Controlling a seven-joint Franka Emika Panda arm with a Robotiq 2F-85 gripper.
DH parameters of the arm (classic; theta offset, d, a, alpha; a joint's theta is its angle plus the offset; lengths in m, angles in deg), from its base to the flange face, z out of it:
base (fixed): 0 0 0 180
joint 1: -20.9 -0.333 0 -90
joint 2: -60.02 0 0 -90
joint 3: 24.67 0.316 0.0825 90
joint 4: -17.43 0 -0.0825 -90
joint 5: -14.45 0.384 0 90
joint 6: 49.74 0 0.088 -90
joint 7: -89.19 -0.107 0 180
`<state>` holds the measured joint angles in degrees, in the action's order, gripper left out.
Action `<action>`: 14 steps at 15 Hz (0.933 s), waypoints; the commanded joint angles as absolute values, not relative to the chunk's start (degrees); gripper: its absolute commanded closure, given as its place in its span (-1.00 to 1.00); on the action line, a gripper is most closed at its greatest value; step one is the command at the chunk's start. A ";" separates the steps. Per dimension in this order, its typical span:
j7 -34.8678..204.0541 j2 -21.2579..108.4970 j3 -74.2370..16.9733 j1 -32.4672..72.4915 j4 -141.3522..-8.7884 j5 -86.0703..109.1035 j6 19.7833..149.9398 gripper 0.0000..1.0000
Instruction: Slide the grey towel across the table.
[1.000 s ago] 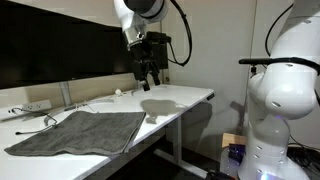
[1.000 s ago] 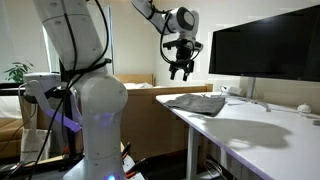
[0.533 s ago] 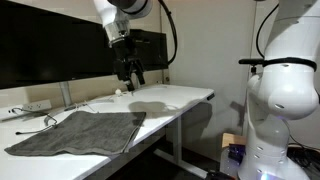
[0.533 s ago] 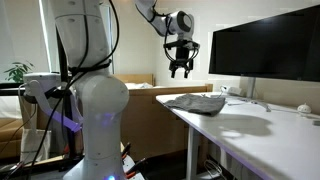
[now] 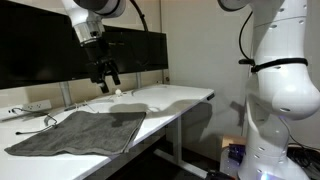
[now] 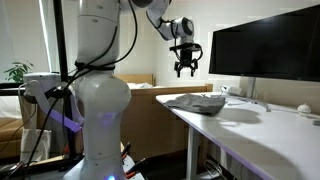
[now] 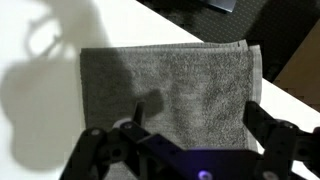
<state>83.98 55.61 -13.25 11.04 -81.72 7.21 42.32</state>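
Observation:
The grey towel is next for my gripper, which should move down to the middle of the grey towel (image 5: 86,130) and close there to pinch up a fold of cloth.
The grey towel (image 5: 80,133) lies flat on the white table (image 5: 170,97), near its front edge. It shows in both exterior views (image 6: 195,102). My gripper (image 5: 103,78) hangs in the air well above the table, over the far side of the towel, and points down (image 6: 185,70). In the wrist view the towel (image 7: 165,85) fills the middle, and the gripper (image 7: 197,120) is open and empty, its jaws spread wide above the cloth. Its shadow falls on the towel and on the table to the left.
Black monitors (image 5: 60,55) stand along the back of the table (image 6: 262,50). Cables (image 5: 30,110) lie at the back left, and a small white object (image 5: 117,92) sits near the monitor stand. The white robot base (image 5: 285,100) stands beside the table.
My gripper has swung sideways from above the bare table end to above the towel, staying high and open. The towel has not moved.

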 commanded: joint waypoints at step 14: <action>89.71 21.14 -16.33 3.31 -45.47 3.68 38.90 -1.00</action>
